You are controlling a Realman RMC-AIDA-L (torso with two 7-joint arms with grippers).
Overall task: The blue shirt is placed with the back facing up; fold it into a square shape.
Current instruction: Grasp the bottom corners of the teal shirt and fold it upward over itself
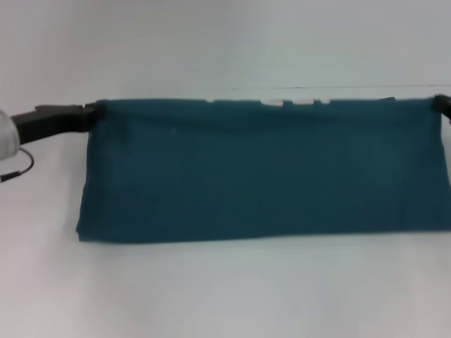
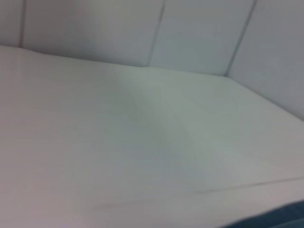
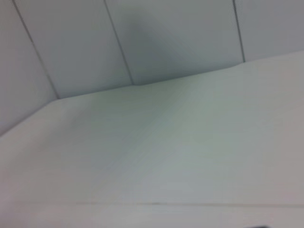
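Next, my left gripper releases the corner of the blue shirt down on the white table, slightly inward [image 1: 113, 106] along the top edge of the shirt.
The blue shirt [image 1: 261, 176] hangs as a wide dark teal band, its top edge pulled taut between my two grippers and its lower edge resting on the white table [image 1: 225, 296]. My left gripper [image 1: 95, 113] pinches the top left corner and my right gripper [image 1: 440, 104] pinches the top right corner at the picture's edge. Bits of white print [image 1: 296, 102] peek over the top edge. In the left wrist view only a sliver of the blue shirt [image 2: 285, 216] shows.
White panelled walls [image 2: 190, 33] stand behind the table. A thin black cable [image 1: 21, 165] loops under the left arm. Both wrist views show mostly bare white table [image 3: 180, 156] up to the wall.
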